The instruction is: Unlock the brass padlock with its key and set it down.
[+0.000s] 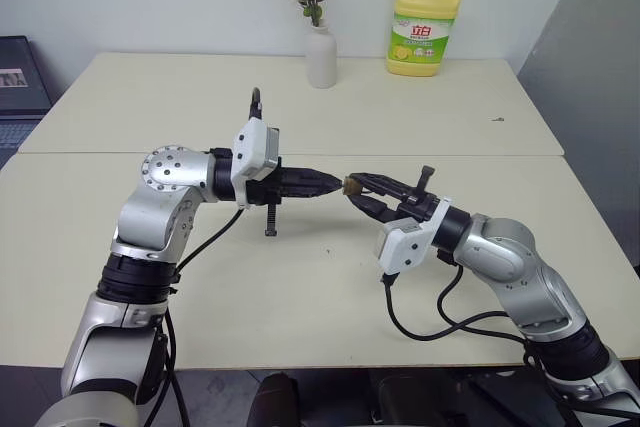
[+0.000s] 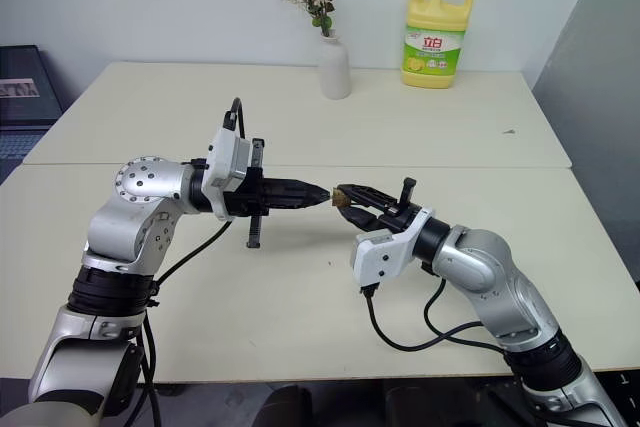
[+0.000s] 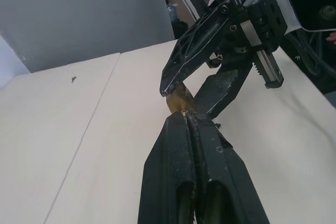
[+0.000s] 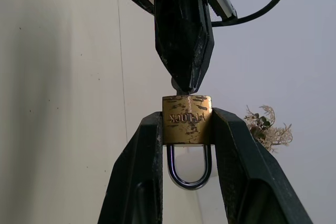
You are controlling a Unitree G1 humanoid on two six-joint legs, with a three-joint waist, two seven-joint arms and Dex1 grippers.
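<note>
The shackle is between my right gripper's fingers, so next my left gripper leaves the key and takes the padlock's body [image 4: 187, 120], which frees my right gripper for the shackle.
The brass padlock [image 4: 186, 120] hangs in mid-air over the table, and my right gripper [image 4: 186, 124] is shut on its body from both sides. Its silver shackle [image 4: 189, 170] sits closed between the right fingers, pointing back toward the wrist. My left gripper [image 1: 330, 184] comes in level from the left, shut, with its tips against the lock's keyhole face. A sliver of the key [image 4: 177, 83] shows between those tips and the lock; the rest is hidden. In the left wrist view, the left fingertips [image 3: 178, 124] meet the padlock [image 3: 177, 99].
A white vase [image 1: 321, 55] with dried flowers and a yellow detergent bottle [image 1: 424, 27] stand at the far edge of the cream table [image 1: 150, 97]. A laptop [image 1: 20, 87] sits off the table's left side. Both grippers hover above the near half of the table.
</note>
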